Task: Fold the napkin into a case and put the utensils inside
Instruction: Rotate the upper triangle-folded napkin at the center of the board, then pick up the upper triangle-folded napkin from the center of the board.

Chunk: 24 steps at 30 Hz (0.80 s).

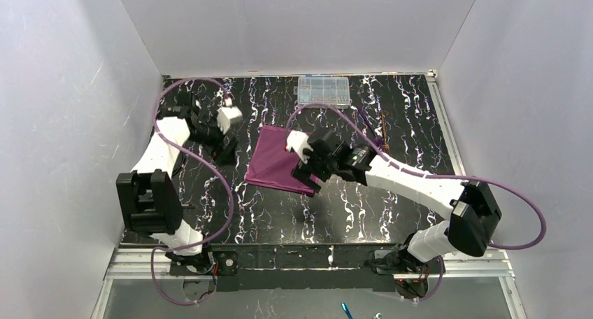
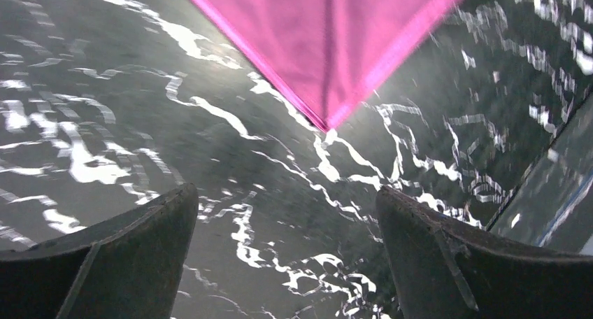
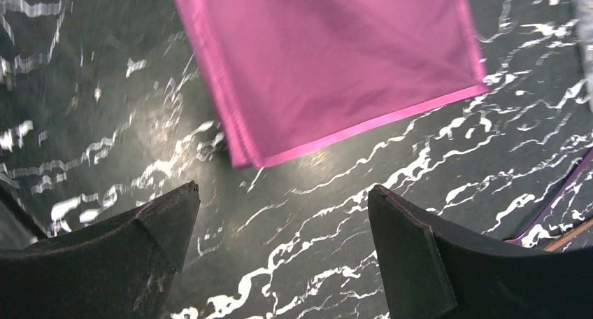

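Note:
Next, my left gripper closes on the near corner of the napkin (image 1: pixel 246 182) (image 2: pixel 326 126), opposite the near corner where my right gripper is waiting.
The plum-purple napkin (image 1: pixel 274 161) lies flat on the black marbled table, folded, with doubled edges showing at one corner in the right wrist view (image 3: pixel 329 60). My left gripper (image 1: pixel 229 151) is open and empty just left of the napkin; one napkin corner (image 2: pixel 329 46) points at the gap between its fingers (image 2: pixel 285 193). My right gripper (image 1: pixel 308 181) is open and empty at the napkin's near right corner, its fingers (image 3: pixel 283 189) just short of the cloth. The purple utensil (image 1: pixel 370 129) and the copper-brown utensil (image 1: pixel 384 128) lie behind the right arm; both show at the right wrist view's edge (image 3: pixel 556 206).
A clear plastic compartment box (image 1: pixel 322 89) sits at the table's back edge. White walls enclose the table on three sides. Purple cables loop from both arms over the table. The table's right metal rail (image 1: pixel 447 133) runs beside the utensils.

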### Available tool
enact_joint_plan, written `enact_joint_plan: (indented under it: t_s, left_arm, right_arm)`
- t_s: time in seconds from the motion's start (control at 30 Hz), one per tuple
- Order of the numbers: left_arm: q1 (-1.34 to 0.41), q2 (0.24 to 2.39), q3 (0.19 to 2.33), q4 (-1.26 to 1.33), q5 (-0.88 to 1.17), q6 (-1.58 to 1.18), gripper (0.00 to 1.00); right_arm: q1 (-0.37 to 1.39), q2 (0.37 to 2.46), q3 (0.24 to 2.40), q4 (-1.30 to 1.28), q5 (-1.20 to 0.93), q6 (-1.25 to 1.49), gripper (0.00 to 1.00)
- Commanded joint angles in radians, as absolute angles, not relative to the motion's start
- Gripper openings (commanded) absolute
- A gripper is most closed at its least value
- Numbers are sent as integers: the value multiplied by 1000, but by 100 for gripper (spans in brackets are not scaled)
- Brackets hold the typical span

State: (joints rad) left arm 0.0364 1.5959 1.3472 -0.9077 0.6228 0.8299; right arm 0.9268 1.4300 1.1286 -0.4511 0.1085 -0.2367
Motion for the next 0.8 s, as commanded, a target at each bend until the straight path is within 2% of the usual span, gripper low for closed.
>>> enact_joint_plan:
  t_s: [0.0,0.1,0.3,0.53,0.77]
  left_arm:
    - [-28,1413,1121,-840,645,1172,95]
    - [-70,1339,982,-760,640,1288,94]
    - [-117,1295,837,-656,647,1438,90]
    - [-127,1289,709,-483,641,1554,76]
    - [-130,1290,662,-402,664,1631,74]
  right_arm:
    - [1002,1436,1061,-492,141,-355,99]
    - [1033,1457,997,-438,122,-404,99]
    - [1039,1491,923,-341,55,-485,97]
    - [1039,1551,877,-209,69,-518,86]
    - [1039,1583,833,-97,101,-519,77]
